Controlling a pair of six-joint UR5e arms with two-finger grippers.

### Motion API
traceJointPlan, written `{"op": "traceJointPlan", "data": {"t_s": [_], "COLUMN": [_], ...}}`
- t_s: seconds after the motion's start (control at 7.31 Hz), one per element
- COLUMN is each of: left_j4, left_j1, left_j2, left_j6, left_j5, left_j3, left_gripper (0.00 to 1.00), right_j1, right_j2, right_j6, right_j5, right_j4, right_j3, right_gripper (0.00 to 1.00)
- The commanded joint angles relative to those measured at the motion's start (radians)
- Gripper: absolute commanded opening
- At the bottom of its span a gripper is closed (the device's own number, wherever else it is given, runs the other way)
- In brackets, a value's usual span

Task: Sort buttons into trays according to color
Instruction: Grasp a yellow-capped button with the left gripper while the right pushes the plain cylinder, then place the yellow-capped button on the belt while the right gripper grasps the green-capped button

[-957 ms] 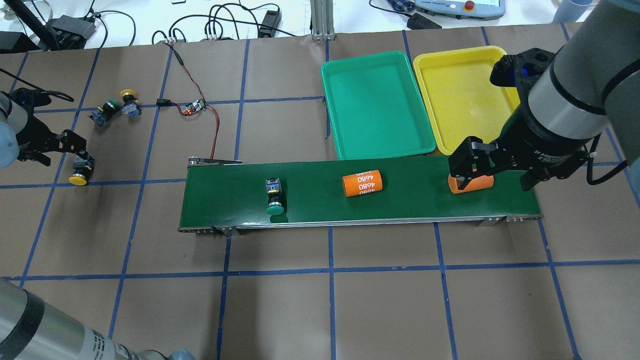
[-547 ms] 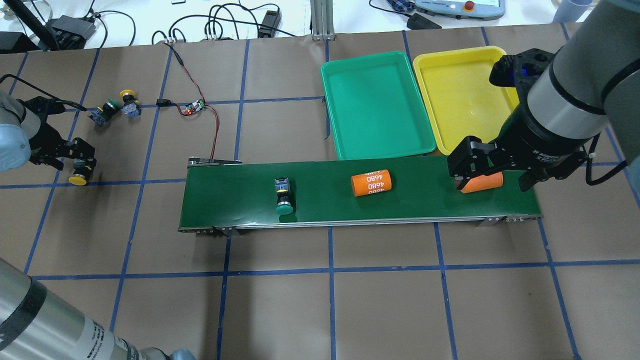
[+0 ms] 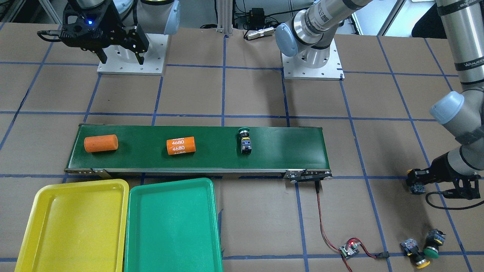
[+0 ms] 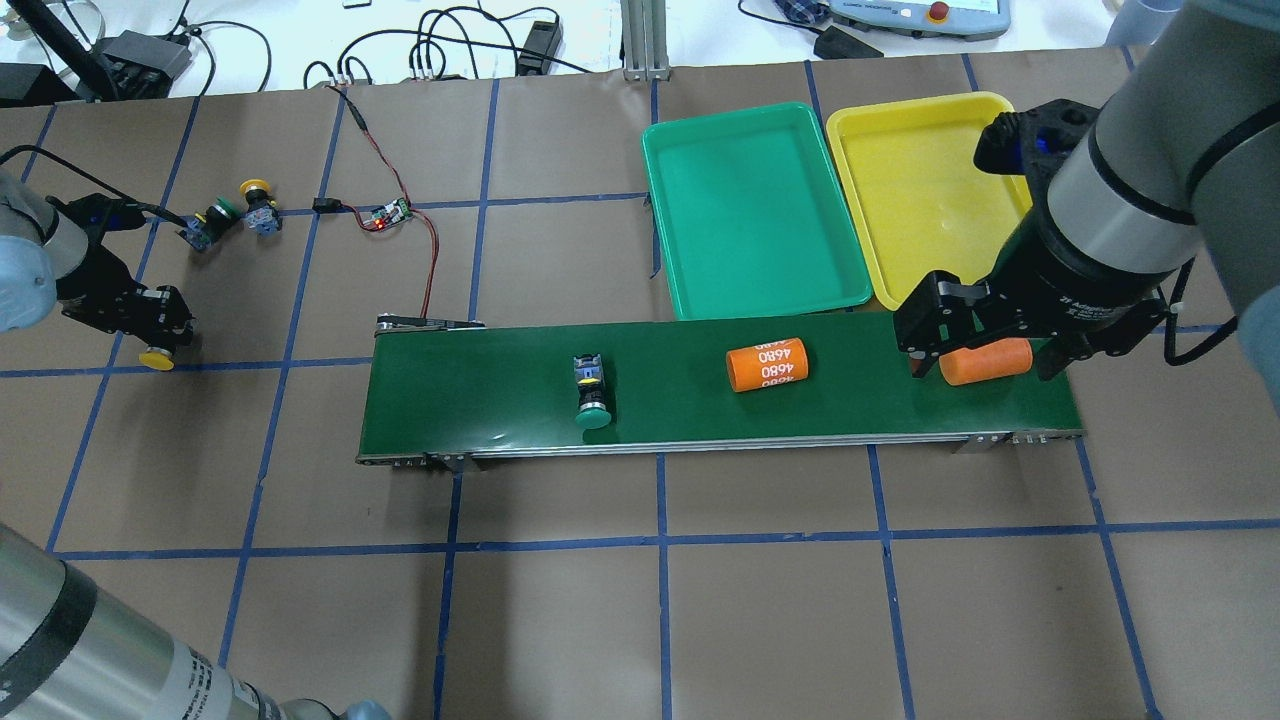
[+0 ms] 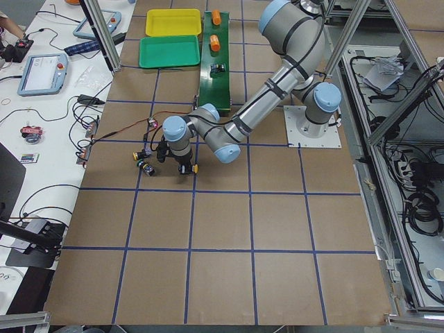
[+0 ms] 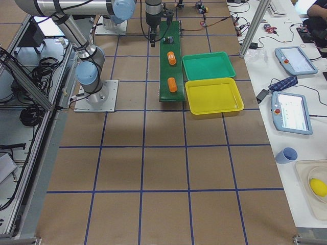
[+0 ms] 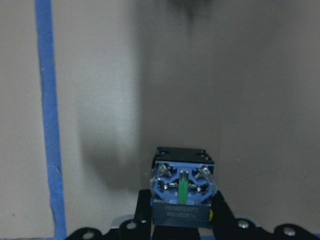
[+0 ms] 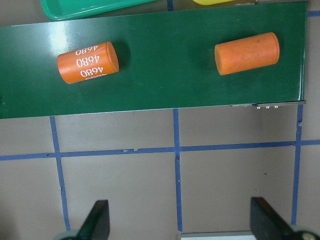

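Next, my left gripper puts down the yellow button and lets go on the bare conveyor belt (image 3: 295, 149) near the belt's end by the red wire. The yellow button is still low over the table.
My left gripper (image 4: 160, 318) is shut on a yellow button (image 4: 157, 354) low over the table at the far left; the left wrist view shows its blue-black body (image 7: 182, 187) between my fingers. A green button (image 4: 590, 395) lies on the conveyor belt (image 4: 480, 390). Another green button (image 4: 210, 222) and yellow button (image 4: 258, 205) lie together at the back left. The green tray (image 4: 750, 210) and the yellow tray (image 4: 920, 190) stand empty behind the belt's right end. My right gripper (image 4: 990, 345) is open, high above that end.
Two orange cylinders ride the belt: one marked 4680 (image 4: 767, 364), and a plain one (image 4: 985, 360) under my right gripper. A small circuit board (image 4: 388, 214) with a red wire lies behind the belt's left end.
The left gripper moved in over the yellow button and shut on it. The belt carried the green button and both orange cylinders to the right. The right arm stayed put.
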Motion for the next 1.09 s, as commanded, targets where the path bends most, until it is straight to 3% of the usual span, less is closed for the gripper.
{"op": "traceJointPlan", "data": {"t_s": [0.0, 0.14, 0.41, 0.68, 0.96], "left_j4": [-0.063, -0.048, -0.068, -0.063, -0.051], "left_j1": [-0.079, -0.168, -0.358, -0.521, -0.587], "left_j2": [0.175, 0.271, 0.364, 0.358, 0.334], "left_j6": [-0.128, -0.258, -0.517, -0.674, -0.801], "left_j5": [-0.016, -0.004, -0.010, -0.021, -0.068], "left_j3": [-0.151, -0.253, -0.276, -0.316, -0.320], "left_gripper": [0.08, 0.10, 0.10, 0.10, 0.10], "right_j1": [0.001, 0.002, 0.008, 0.025, 0.071], "right_j2": [0.042, 0.048, 0.079, 0.113, 0.156], "right_j6": [0.013, 0.013, 0.024, 0.044, 0.097], "right_j5": [0.003, 0.006, 0.011, 0.043, 0.052], "right_j4": [-0.010, -0.011, -0.040, -0.089, -0.132], "right_j3": [0.006, 0.006, 0.006, 0.006, 0.007], "right_gripper": [1.00, 1.00, 1.00, 1.00, 1.00]}}
